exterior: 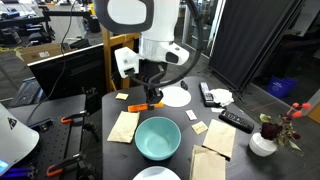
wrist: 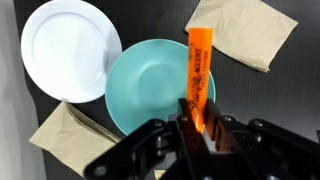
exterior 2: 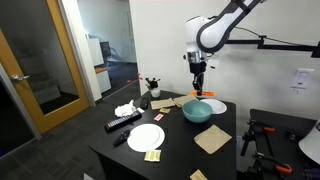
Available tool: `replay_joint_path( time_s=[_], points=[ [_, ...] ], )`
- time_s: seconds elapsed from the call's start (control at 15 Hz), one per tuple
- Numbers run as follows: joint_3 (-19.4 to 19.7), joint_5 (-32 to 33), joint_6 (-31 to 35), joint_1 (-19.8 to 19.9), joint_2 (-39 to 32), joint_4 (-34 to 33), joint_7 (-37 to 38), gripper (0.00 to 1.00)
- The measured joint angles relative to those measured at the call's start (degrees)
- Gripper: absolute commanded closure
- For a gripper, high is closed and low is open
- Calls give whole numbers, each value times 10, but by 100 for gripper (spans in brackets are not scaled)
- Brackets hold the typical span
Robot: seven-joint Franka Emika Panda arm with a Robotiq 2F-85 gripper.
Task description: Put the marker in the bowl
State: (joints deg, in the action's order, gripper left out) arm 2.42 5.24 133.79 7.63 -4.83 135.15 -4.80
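My gripper is going to let go of the orange marker on the middle of the teal bowl's bottom (exterior: pixel 158 140) (wrist: pixel 159 90).
My gripper (exterior: pixel 151 94) is shut on the orange marker (exterior: pixel 153 98) and holds it in the air, above and just behind the teal bowl (exterior: pixel 157 138). In the wrist view the marker (wrist: pixel 200 65) sticks out from between the jaws (wrist: pixel 199 122) over the bowl's right rim (wrist: pixel 135 95). In an exterior view the gripper (exterior 2: pixel 198 86) hangs above the bowl (exterior 2: pixel 197 111). The bowl is empty.
A white plate (wrist: pixel 70 50) lies next to the bowl, and a flat white disc (exterior: pixel 176 96) lies behind it. Brown napkins (exterior: pixel 123 125) (exterior: pixel 218 140) flank the bowl. Black remotes (exterior: pixel 236 120) (exterior: pixel 205 93) and a flower vase (exterior: pixel 263 142) stand to one side.
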Motion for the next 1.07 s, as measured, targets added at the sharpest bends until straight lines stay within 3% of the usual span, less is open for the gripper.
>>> replay_joint_path(
  time_s=[0.47,0.8,1.07],
  points=[
    [9,42,127,-8,-7,72,125,95],
    [35,102,169,-18,-31,79,224,95],
    [53,114,196,-30,-56,75,268,95]
  ],
)
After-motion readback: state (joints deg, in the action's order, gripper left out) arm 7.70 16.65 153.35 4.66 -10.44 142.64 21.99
